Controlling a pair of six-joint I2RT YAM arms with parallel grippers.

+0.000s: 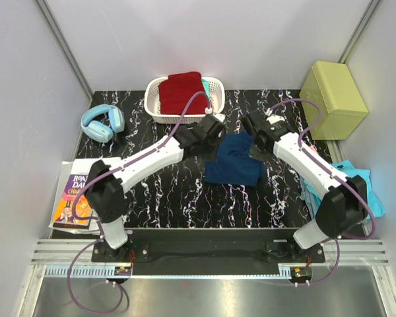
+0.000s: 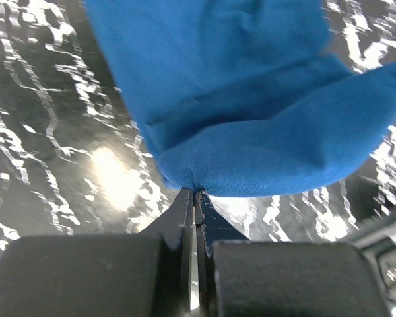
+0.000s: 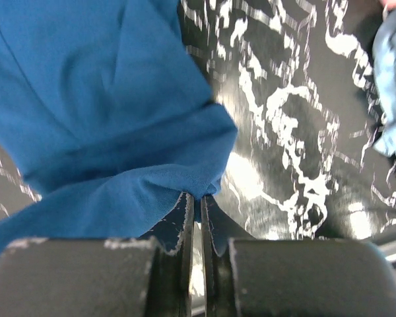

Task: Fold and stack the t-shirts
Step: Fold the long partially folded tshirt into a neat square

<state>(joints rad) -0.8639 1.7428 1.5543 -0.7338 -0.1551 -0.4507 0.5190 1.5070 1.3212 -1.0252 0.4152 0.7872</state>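
The navy blue t-shirt, lying on the table with its near edge held up, will be let go by my right gripper once that edge is folded over onto the shirt's far part (image 1: 233,146).
A navy blue t-shirt (image 1: 234,160) lies on the middle of the black marbled table (image 1: 165,191), its near edge held up between my two grippers. My left gripper (image 1: 219,135) is shut on the left end of the shirt's near edge; the left wrist view shows the blue cloth (image 2: 251,99) pinched at the fingertips. My right gripper (image 1: 253,142) is shut on the right end of the shirt's near edge; the cloth (image 3: 99,112) shows in the right wrist view too. No print shows. A dark red t-shirt (image 1: 183,92) lies in the white basket (image 1: 156,112) at the back. A turquoise t-shirt (image 1: 363,188) lies crumpled at the right edge.
Blue headphones (image 1: 103,123) lie at the back left. A book (image 1: 76,198) lies at the left edge. A yellow-green box (image 1: 333,99) stands at the back right. White walls enclose the table on three sides.
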